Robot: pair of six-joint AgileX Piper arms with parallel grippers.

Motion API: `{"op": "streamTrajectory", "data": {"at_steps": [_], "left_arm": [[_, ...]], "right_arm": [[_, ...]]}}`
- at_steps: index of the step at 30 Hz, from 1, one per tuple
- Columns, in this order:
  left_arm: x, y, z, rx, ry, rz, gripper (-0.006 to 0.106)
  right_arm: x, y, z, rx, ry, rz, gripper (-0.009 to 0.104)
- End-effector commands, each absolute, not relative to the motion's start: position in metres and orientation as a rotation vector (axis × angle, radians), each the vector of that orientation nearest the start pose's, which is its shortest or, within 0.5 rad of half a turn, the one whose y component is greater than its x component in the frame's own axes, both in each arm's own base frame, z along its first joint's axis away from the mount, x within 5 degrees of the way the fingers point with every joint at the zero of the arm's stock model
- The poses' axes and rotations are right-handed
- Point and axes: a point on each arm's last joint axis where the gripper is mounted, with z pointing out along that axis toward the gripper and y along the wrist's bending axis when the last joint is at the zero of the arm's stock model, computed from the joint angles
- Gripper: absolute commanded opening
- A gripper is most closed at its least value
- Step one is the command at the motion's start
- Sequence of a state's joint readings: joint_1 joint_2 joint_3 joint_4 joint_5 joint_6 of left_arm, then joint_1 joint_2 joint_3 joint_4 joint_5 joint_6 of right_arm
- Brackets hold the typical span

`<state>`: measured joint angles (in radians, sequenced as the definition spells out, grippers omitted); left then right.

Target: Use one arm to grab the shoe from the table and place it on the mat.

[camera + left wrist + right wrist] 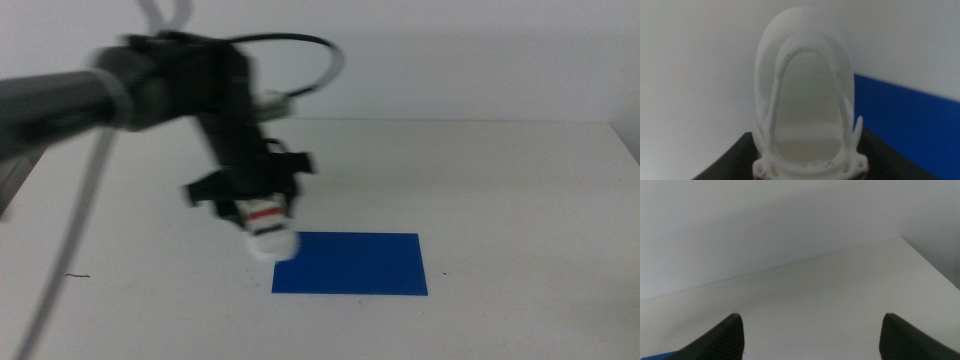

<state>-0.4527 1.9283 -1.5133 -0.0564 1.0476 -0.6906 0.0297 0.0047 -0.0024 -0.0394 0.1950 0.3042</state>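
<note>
My left gripper needs to set the white shoe down on the middle of the deep-blue mat (352,257), so that it lies lengthwise along the mat.
My left arm reaches in from the left over the white table (500,190). Its gripper (262,222) is shut on the white shoe (268,232), whose red strap shows between the jaws, and holds it just off the far left corner of the deep-blue mat (352,264). In the left wrist view the shoe (807,100) hangs toe-down between the jaws, with the mat (910,125) beside it. My right gripper (812,335) is open and empty, out of the middle view, looking over bare table.
A black cable (300,45) loops above the left arm. A small dark speck (76,276) lies near the table's left front. The table's far edge (450,121) meets a plain wall.
</note>
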Motion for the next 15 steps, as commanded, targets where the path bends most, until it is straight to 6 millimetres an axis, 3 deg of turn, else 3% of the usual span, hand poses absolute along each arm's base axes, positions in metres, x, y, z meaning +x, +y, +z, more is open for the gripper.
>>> {"op": "streamTrajectory", "data": {"at_steps": [1, 5, 10, 15], "left_arm": [[0.355, -0.216, 0.221, -0.286, 3.021, -0.197, -0.002], [0.354, -0.258, 0.213, -0.152, 3.083, -0.158, -0.002], [0.354, -0.274, 0.205, 0.097, 3.086, -0.211, -0.002], [0.355, -0.279, 0.204, 0.725, 2.940, -0.261, -0.002]], "right_arm": [[0.056, 0.001, 0.196, 0.191, 1.662, 0.207, 0.079], [0.056, 0.001, 0.196, 0.191, 1.662, 0.207, 0.079], [0.056, 0.001, 0.196, 0.191, 1.662, 0.207, 0.079], [0.056, 0.001, 0.196, 0.191, 1.662, 0.207, 0.079]]}}
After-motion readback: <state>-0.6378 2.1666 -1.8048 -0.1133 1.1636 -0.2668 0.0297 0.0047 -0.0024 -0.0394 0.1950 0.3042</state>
